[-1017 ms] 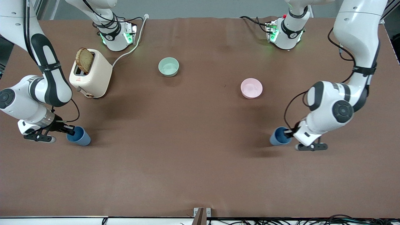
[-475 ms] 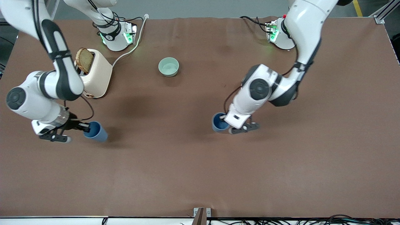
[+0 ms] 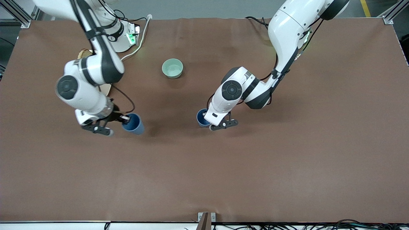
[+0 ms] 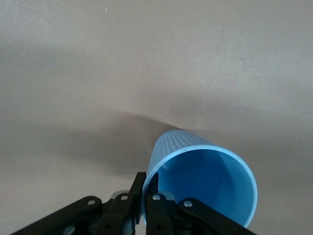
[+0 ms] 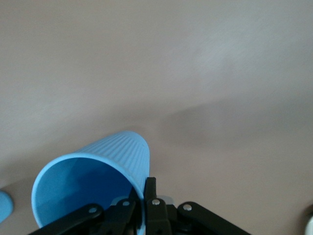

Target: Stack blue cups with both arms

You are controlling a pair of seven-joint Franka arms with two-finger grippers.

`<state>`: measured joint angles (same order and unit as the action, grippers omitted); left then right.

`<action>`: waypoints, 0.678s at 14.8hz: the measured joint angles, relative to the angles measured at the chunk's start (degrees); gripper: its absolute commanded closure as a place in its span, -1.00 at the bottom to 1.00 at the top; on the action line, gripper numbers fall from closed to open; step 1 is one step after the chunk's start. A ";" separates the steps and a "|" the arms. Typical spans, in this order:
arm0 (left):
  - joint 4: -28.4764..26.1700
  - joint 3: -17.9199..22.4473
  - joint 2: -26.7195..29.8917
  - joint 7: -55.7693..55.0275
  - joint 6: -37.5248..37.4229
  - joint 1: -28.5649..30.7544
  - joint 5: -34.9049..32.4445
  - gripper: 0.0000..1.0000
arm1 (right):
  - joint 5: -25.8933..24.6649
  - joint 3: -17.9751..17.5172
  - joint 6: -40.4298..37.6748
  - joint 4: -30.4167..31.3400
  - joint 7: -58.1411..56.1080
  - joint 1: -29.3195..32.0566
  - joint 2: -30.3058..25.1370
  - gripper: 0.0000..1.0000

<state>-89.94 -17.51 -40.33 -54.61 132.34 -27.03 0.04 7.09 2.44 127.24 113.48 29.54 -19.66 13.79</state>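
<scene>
Next, the right gripper releases its blue cup inside the other blue cup (image 3: pixel 206 115), which my left gripper will have left standing on the table by then.
Each arm holds one blue cup by its rim. My right gripper (image 3: pixel 125 118) is shut on a blue cup (image 3: pixel 133 124), with one finger inside the rim and one outside. It holds the cup over the table toward the right arm's end. In the right wrist view, that cup (image 5: pixel 93 178) hangs from my gripper (image 5: pixel 144 188). My left gripper (image 3: pixel 206 120) is shut on the other blue cup (image 3: pixel 201 117) over the table's middle. In the left wrist view, that cup (image 4: pixel 205 183) is pinched by my gripper (image 4: pixel 146 180). The two cups are well apart.
A pale green bowl (image 3: pixel 172 68) stands on the brown table (image 3: pixel 204 172), farther from the front camera than the cups. The cream toaster (image 3: pixel 107 89) is mostly hidden by the right arm. A white cable (image 3: pixel 140 41) lies near the right arm's base. The pink bowl is hidden.
Both arms have carried their cups from the table's ends toward its middle. The gap between the two cups has shrunk a lot. The left arm now covers the pink bowl.
</scene>
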 measured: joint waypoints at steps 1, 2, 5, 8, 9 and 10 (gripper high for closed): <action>0.07 0.11 -0.15 0.00 0.04 0.04 0.00 -0.70 | 0.00 -0.01 0.11 -0.02 2.45 -1.99 0.00 0.98; 0.26 0.19 -0.32 0.00 0.13 0.06 0.00 -1.00 | 0.03 -0.01 0.23 -0.09 4.29 -3.65 0.00 0.98; 3.39 0.30 -0.19 0.00 -0.43 0.29 0.00 -1.00 | 2.55 0.03 0.40 -1.13 7.11 -6.51 0.00 0.98; 8.99 0.56 2.72 0.01 -8.21 2.65 -0.15 -1.00 | 5.68 0.03 0.33 -3.95 9.65 -9.08 -0.04 0.97; 10.67 0.64 4.42 0.07 -11.79 4.23 -0.84 -1.00 | 5.94 0.03 0.26 -5.01 10.83 -10.10 -0.05 0.97; 11.94 0.64 6.44 0.33 -15.24 6.30 -2.49 -1.00 | 6.15 0.02 0.19 -5.95 11.90 -11.25 -0.05 0.97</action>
<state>-78.00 -16.87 -33.89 -54.28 117.10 -20.73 -2.45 13.25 2.46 127.43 107.53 41.44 -30.91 13.74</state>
